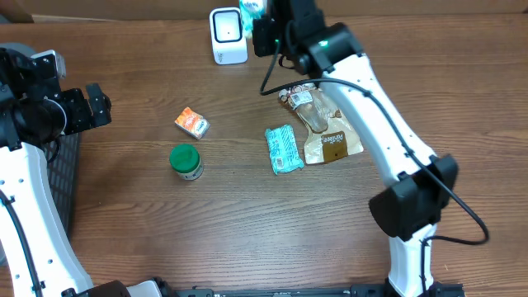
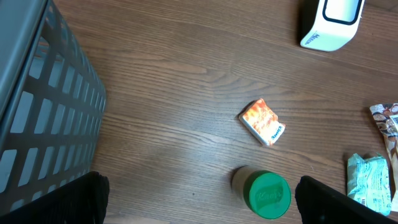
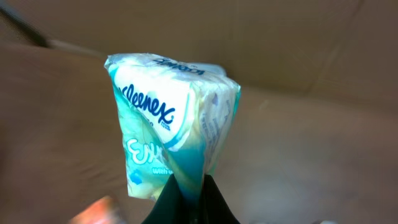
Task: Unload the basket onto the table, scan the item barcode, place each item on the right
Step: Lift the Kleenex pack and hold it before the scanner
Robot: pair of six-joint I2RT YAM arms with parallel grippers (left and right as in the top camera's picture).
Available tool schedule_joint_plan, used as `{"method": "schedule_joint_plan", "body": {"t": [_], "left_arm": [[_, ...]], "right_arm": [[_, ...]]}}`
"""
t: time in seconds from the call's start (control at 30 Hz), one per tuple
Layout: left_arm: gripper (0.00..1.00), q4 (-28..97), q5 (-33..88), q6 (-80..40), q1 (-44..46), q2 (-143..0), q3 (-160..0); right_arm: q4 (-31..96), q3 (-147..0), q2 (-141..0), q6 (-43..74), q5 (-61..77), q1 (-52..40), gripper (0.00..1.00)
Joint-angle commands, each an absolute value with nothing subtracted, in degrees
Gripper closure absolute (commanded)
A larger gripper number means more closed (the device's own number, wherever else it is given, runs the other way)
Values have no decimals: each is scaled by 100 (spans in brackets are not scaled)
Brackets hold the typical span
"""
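Observation:
Next, I set the Kleenex tissue pack, now at the table's far edge, down with my right gripper between the teal pack and the brown pouch (image 1: 304,137).
My right gripper (image 3: 190,200) is shut on the lower edge of a white and teal Kleenex tissue pack (image 3: 169,121), which stands up from the fingers. In the overhead view that pack (image 1: 252,7) is at the table's far edge, just right of the white barcode scanner (image 1: 227,35), with the right gripper (image 1: 264,33) beside it. No barcode shows on the pack's visible face. My left gripper (image 1: 97,106) is open at the far left, well away from the scanner. Nothing lies between its fingers (image 2: 84,199).
On the table lie an orange packet (image 1: 191,123), a green-lidded jar (image 1: 186,161), a teal pack (image 1: 283,148) and a brown pouch (image 1: 330,140). A grey slatted basket (image 2: 43,112) stands at the left edge, under the left arm. The jar (image 2: 268,195) sits just ahead of the left fingers.

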State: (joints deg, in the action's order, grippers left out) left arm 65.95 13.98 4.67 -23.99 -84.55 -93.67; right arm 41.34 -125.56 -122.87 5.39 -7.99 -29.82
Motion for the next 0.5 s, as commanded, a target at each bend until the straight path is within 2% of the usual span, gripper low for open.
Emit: {"method": "schedule_joint_plan", "body": {"t": [0.0,0.2,0.33,0.47], "left_arm": [[0,6582,1461,537,-2381,-8479,-9384],[0,6582,1461,537,-2381,-8479,-9384],[1,6580,1461,537,-2381,-8479,-9384],[0,6582,1461,537,-2381,-8479,-9384]], "right_arm": [[3492,-12634,-12825,-1280,-2287,-3153,96],[1774,-12628,-13701,-3896,-2823,-3256,96],[799,-12623,-14219,-4954,-3103,-3258,96],[462,-12606,-14571,-5153,-3103,-3304,96]]}}
